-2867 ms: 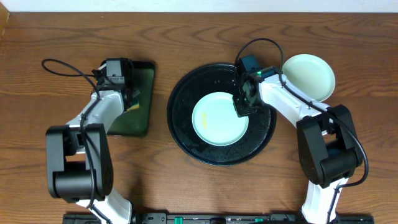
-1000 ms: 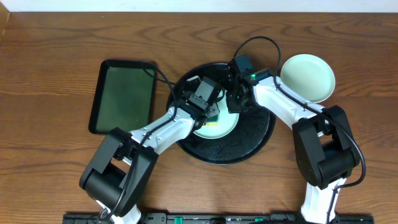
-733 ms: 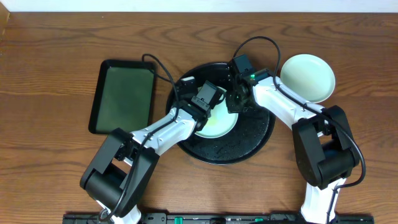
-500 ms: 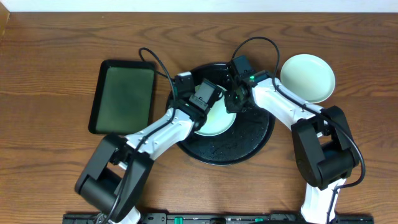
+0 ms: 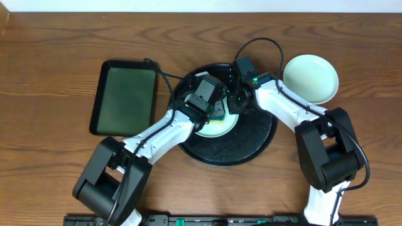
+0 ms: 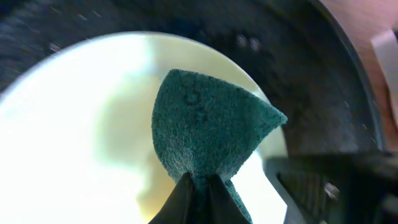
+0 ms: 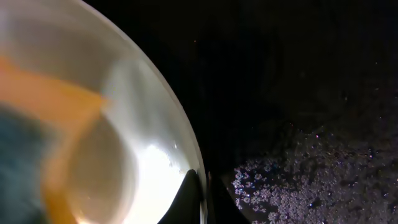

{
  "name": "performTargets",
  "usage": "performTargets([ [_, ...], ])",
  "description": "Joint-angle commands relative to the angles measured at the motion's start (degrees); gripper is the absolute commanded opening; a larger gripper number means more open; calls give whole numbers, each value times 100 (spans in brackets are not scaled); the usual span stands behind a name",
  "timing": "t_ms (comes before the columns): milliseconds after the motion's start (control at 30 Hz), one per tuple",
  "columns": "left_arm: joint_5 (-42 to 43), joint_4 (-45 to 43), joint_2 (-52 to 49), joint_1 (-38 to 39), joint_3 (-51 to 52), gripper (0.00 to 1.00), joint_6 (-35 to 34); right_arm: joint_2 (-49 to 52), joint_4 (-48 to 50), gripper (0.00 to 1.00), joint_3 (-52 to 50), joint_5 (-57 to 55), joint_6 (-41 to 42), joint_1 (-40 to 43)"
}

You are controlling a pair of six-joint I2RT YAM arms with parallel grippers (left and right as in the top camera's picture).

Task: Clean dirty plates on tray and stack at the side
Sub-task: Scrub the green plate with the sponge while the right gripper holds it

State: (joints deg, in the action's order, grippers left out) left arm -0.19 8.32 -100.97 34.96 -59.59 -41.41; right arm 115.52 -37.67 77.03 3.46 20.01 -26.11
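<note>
The robot's right gripper should release the pale plate on top of the pale mint plate [image 5: 311, 80] beside the round black tray.
A pale plate [image 5: 221, 130] lies in the round black tray [image 5: 251, 150]. My left gripper [image 5: 211, 110] is shut on a green sponge [image 6: 205, 124] and presses it on the plate [image 6: 74, 124], which has a yellowish smear. The left fingertips [image 6: 199, 186] pinch the sponge's lower end. My right gripper [image 5: 236, 104] is shut on the plate's right rim [image 7: 155, 155], its fingers [image 7: 200, 186] either side of the edge. A second pale mint plate [image 5: 311, 78] sits on the table right of the tray. A third plate is not in view.
A rectangular black tray with a dark green floor [image 5: 124, 97] lies left of the round tray. The round tray's floor [image 7: 298, 93] is wet with droplets. Both arms cross over the round tray. The table is brown wood.
My left arm has come from the rectangular tray to the plate with the sponge and rubs it back and forth. The right gripper keeps its hold on the rim.
</note>
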Motion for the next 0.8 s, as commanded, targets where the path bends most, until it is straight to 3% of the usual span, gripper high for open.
performTargets([
  [0, 76, -33, -188, 11, 13, 8, -136, 85, -28, 1, -190, -125, 76, 2],
  [200, -505, 20, -562, 11, 13, 8, -81, 85, -44, 1, -190, -2, 74, 4],
  [533, -3958, 1224, -603, 11, 11, 8, -66, 85, -118, 1, -190, -2, 61, 15],
  [767, -4286, 1156, 175, 11, 11, 8, 192, 85, -188, 1, -188, -20, -46, 13],
])
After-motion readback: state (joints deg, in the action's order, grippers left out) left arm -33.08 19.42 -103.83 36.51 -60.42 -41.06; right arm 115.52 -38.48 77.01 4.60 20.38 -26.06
